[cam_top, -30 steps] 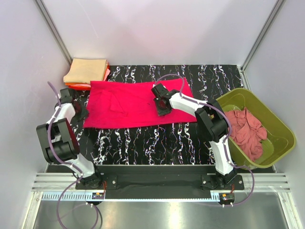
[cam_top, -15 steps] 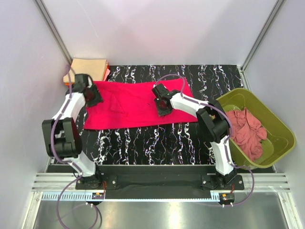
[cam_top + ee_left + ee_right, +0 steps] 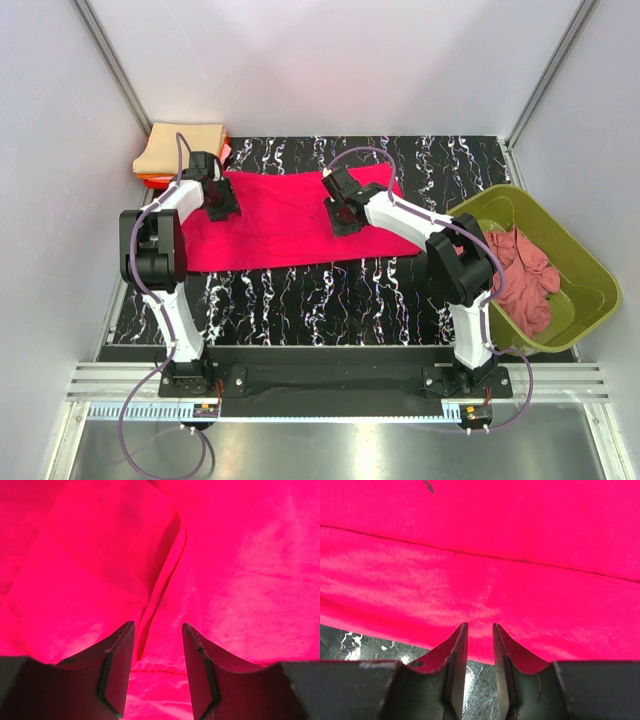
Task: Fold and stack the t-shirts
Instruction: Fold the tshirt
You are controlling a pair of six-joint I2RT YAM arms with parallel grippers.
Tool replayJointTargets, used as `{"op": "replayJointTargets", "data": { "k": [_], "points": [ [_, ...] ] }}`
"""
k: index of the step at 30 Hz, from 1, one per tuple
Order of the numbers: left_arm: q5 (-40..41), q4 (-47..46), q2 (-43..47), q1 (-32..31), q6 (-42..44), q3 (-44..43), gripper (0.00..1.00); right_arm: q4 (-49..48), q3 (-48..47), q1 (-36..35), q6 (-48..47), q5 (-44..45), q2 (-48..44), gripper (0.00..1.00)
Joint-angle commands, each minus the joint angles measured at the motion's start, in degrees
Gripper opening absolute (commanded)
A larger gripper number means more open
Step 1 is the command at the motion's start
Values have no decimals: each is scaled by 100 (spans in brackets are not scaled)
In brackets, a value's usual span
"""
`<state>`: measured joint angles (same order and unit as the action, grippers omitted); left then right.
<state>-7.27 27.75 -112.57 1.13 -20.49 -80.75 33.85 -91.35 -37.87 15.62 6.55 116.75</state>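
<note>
The t-shirt's folded-over flap is slanted and ends short of the t-shirt's middle. I need to pinch the flap's loose edge (image 3: 170, 567) with my left gripper and pull it farther in.
A bright crimson-pink t-shirt (image 3: 285, 218) lies spread flat on the black marbled table (image 3: 330, 290). My left gripper (image 3: 219, 201) hovers low over the shirt's left part, jaws open and empty. In the left wrist view (image 3: 158, 626) the shirt (image 3: 240, 570) fills the frame, with a raised fold (image 3: 167, 565) ahead of the fingers. My right gripper (image 3: 345, 212) is over the shirt's right part. In the right wrist view (image 3: 480, 626) its jaws stand a narrow gap apart, empty, at the shirt's near edge (image 3: 485, 605). A dusty rose shirt (image 3: 520, 272) lies crumpled in the tub.
An olive-green tub (image 3: 590, 262) stands at the right edge of the table. A stack of folded shirts, tan on top with orange-red beneath (image 3: 180, 150), sits at the back left corner. White walls close in the back and sides.
My left arm has swung from the table's left edge inward and back, onto the shirt's left part. My right gripper has risen slightly.
</note>
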Motion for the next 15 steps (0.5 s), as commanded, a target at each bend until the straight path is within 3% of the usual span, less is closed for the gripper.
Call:
{"op": "replayJointTargets", "data": {
  "k": [1, 9, 15],
  "points": [
    [85, -112, -45, -86, 62, -239, 48, -36, -23, 7, -76, -39, -319, 33],
    [-161, -138, -177, -86, 89, -389, 40, -36, -23, -1, -85, -4, -354, 33],
    [-91, -94, -309, -86, -7, -327, 40, -36, 38, 7, -103, 57, -433, 34]
  ]
}}
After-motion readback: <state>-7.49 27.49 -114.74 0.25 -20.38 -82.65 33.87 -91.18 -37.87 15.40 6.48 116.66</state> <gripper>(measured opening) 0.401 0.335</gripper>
